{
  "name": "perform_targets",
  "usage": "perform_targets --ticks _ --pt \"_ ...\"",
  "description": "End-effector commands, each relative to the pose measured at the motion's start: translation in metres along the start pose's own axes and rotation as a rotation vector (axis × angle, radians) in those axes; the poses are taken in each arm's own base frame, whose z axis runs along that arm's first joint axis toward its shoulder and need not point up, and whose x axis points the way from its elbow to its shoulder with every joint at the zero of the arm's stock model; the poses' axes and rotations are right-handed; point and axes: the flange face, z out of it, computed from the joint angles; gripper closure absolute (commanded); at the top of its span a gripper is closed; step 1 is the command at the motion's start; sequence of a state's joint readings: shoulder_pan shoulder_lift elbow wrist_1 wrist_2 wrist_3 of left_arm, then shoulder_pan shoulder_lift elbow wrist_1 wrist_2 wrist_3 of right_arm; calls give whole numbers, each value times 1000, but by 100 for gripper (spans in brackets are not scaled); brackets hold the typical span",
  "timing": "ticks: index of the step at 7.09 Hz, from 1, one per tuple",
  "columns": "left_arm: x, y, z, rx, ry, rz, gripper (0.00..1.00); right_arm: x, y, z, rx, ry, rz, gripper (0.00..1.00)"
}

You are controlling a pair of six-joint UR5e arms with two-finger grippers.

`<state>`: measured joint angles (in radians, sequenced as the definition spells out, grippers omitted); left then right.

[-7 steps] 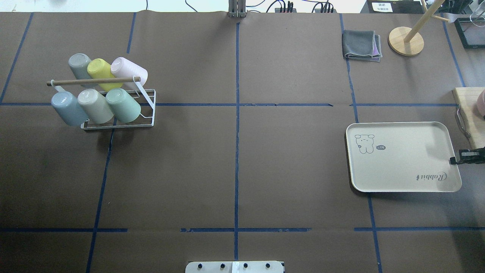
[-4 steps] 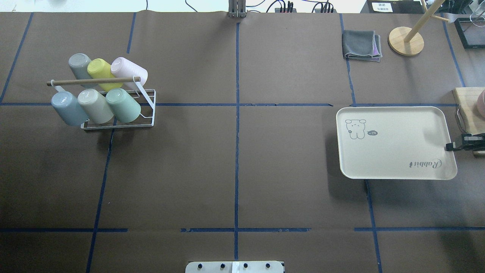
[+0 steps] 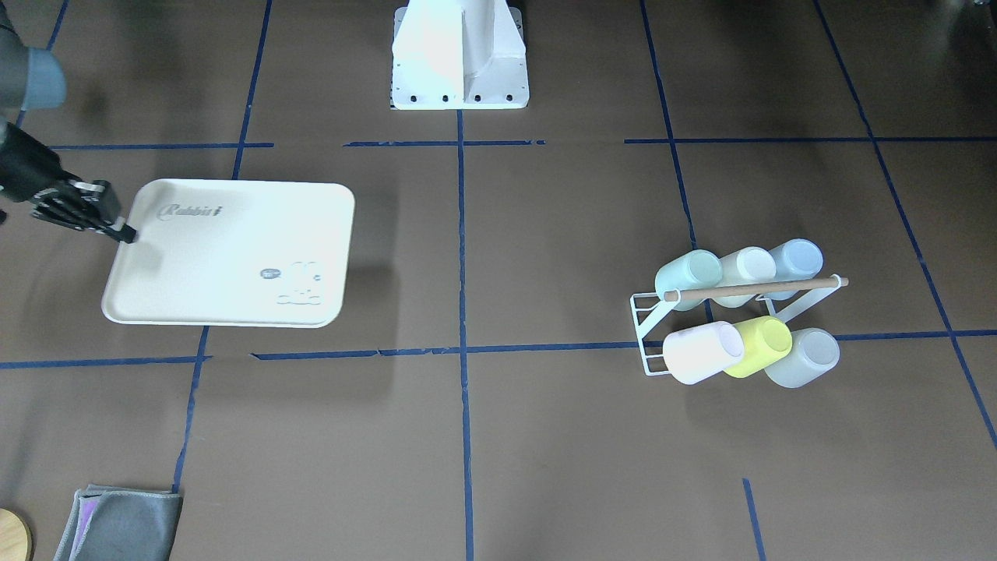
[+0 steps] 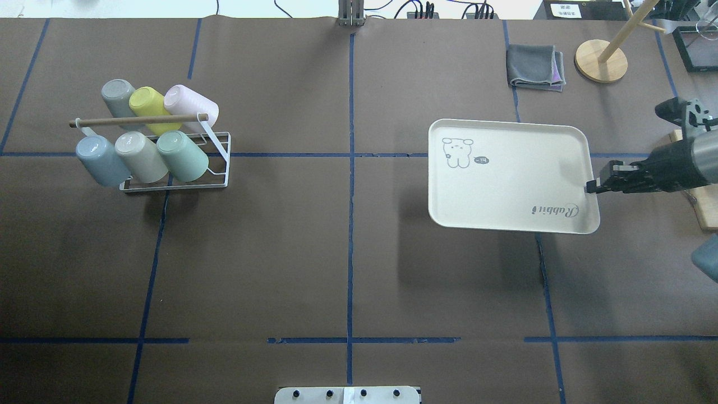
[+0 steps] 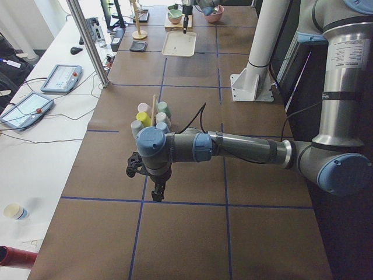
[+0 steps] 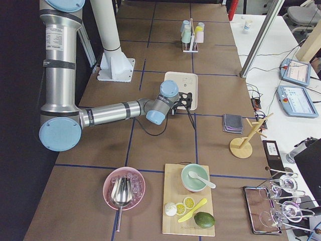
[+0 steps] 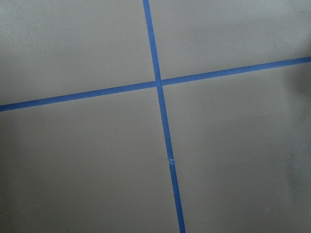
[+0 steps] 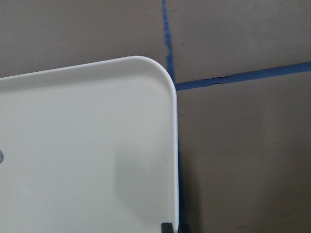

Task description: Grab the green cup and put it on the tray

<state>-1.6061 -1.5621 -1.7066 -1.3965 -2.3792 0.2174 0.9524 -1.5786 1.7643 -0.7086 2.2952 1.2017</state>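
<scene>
Next, I set the cream tray, still hanging above the table, down with my right gripper across the table's middle blue tape line (image 3: 462,242), between that line's two tape crossings.
The green cup (image 4: 182,155) lies tilted on a white wire rack (image 4: 217,163) at the table's left, the rightmost cup of the near row; it also shows in the front view (image 3: 688,274). The cream tray (image 4: 516,179) hangs above the table right of centre, casting a shadow below it. My right gripper (image 4: 592,187) is shut on the tray's right rim; the right wrist view shows the tray's corner (image 8: 87,145). My left gripper (image 5: 156,192) shows only in the exterior left view, high over bare table near the rack; I cannot tell if it is open.
The rack holds several other cups, among them yellow (image 4: 147,102), pink (image 4: 190,104) and pale blue (image 4: 101,160), under a wooden rod (image 4: 137,120). A folded grey cloth (image 4: 534,66) and a wooden stand (image 4: 601,60) sit at the far right. A cutting board (image 4: 705,210) lies at the right edge.
My right gripper has carried the tray left and toward the table's far side, and the tray has risen off the table. The cups have not moved.
</scene>
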Motion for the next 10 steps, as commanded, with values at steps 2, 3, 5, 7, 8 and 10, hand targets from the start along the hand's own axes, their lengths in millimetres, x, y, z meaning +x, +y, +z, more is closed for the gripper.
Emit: perform_targets --ticks 2,3,5,7,8,10 --pt "-1 0 1 -2 0 -2 0 -115 40 91 13 -37 24 100" --pt "-2 1 2 -3 1 -3 0 -136 43 102 12 -19 27 100" --pt "-2 0 2 -3 1 -3 0 -167 64 129 15 13 20 100" --pt "-3 0 3 -7 1 -4 0 -197 75 145 -11 34 13 100" --pt "-1 -1 2 -3 1 -3 0 -201 82 150 -25 33 6 100" --pt "-2 0 3 -5 1 -5 0 -203 95 159 -40 37 -3 100"
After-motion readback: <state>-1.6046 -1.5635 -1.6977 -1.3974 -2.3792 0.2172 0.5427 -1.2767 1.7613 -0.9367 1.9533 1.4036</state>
